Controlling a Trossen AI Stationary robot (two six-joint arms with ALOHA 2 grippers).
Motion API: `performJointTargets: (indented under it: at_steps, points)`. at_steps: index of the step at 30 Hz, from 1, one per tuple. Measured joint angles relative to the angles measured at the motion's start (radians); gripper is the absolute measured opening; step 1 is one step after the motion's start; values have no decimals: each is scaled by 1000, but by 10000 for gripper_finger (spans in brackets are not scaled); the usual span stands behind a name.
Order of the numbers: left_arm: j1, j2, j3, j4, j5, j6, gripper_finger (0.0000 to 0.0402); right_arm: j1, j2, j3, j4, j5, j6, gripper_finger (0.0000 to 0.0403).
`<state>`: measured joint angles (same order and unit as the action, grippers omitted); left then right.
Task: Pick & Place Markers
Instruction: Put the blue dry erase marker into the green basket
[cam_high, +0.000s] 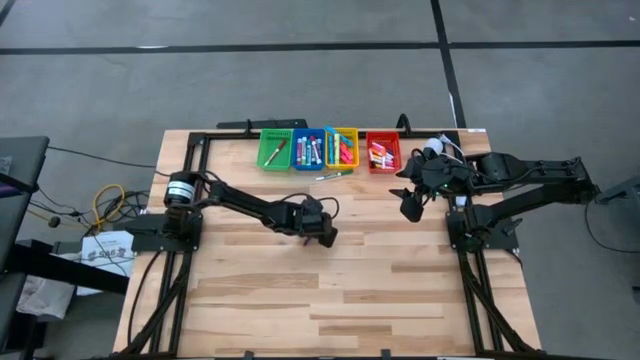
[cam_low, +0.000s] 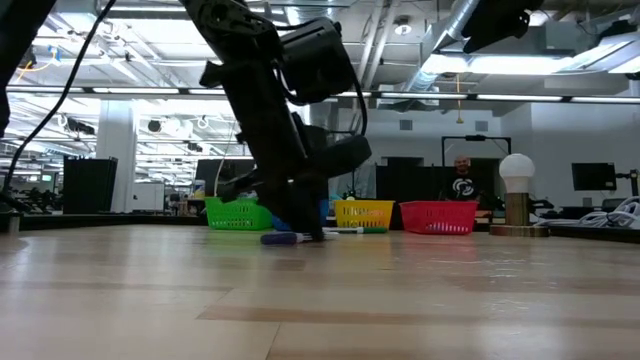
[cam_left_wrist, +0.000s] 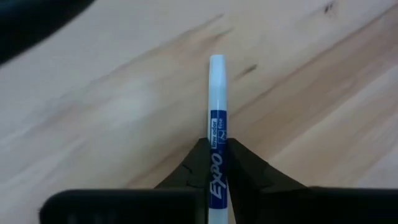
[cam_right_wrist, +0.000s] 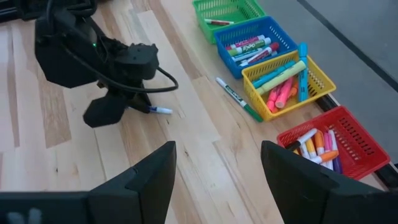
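Observation:
The robot's left gripper should release the blue-labelled white marker in the green bin (cam_high: 281, 152), next to the red marker. The white marker is now at table height.
A blue-labelled white marker (cam_left_wrist: 216, 93) sits between the fingers of my left gripper (cam_high: 324, 236), left of the table's middle; the gripper is shut on it. Its blue end (cam_low: 279, 238) shows at table height in the low view, and its pale end (cam_right_wrist: 161, 111) pokes out in the right wrist view. My right gripper (cam_right_wrist: 217, 177) is open and hangs above the table's right side (cam_high: 409, 206), touching nothing. A green marker (cam_high: 333, 176) lies flat on the wood before the bins. Many more markers fill the bins. My left gripper pinches the marker's labelled barrel (cam_left_wrist: 217, 146) between its two fingers, which come from above, slanting down. The marker lies about level and sticks out past the fingertips (cam_left_wrist: 239, 163). It is at the tabletop; whether it rests on the wood or is just clear of it I cannot tell.
Four bins stand in a row at the far edge: green (cam_high: 276, 150), blue (cam_high: 308, 150), yellow (cam_high: 341, 148), red (cam_high: 382, 152). A white globe (cam_high: 432, 147) stands right of the red bin. A person (cam_low: 461, 180) shows beyond the table. Bare wood (cam_high: 340, 300) spreads toward the near edge.

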<state>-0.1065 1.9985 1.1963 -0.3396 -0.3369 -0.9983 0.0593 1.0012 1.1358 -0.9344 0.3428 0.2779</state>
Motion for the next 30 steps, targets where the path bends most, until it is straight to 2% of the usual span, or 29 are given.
performJointTargets:
  at_steps: [11, 21, 27, 30]
  points:
    - [-1, -117, -2, -4, -62, 58, 29, 0, 0, 0, 5, 0, 10, 226]
    - [33, -362, 1, -66, -252, 217, 30, 0, 10, 0, 155, -3, 11, 226]
    - [131, -525, 2, -215, -374, 326, 33, 0, 70, 0, 269, -2, -3, 226]
    - [229, -582, -23, -229, -358, 401, 32, -6, 127, 0, 352, 1, -38, 226]
